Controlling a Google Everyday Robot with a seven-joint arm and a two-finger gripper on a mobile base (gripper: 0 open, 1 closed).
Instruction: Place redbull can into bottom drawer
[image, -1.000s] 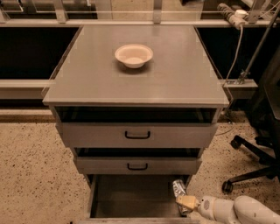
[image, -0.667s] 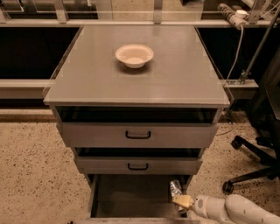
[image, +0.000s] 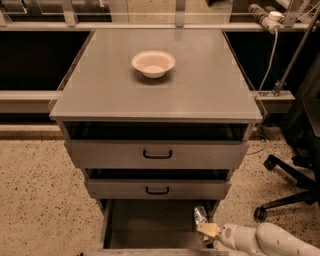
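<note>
Next, I let go of the redbull can, now tilted above the edge of the open bottom drawer, once my gripper is down inside the bottom drawer (image: 184, 231), toward the drawer's side nearest the office chair.
The redbull can (image: 200, 216) is a slim silver-and-blue can, tilted above the right edge of the open bottom drawer (image: 145, 222). My gripper (image: 207, 230) reaches in from the lower right on a white arm and is shut on the can's lower end. The can is just under the front of the middle drawer (image: 157, 189). The bottom drawer is pulled out and shows a plain grey inside; its front edge is cut off by the bottom of the view.
A beige bowl (image: 153, 63) stands on the grey cabinet top (image: 200, 95). The top drawer (image: 157, 154) is pulled out a little. An office chair base (image: 287, 192) stands on the speckled floor at the right. Cables and a rail run behind the cabinet.
My gripper has moved a little to the left with the can, further over the bottom drawer. The drawers and the bowl have not moved.
</note>
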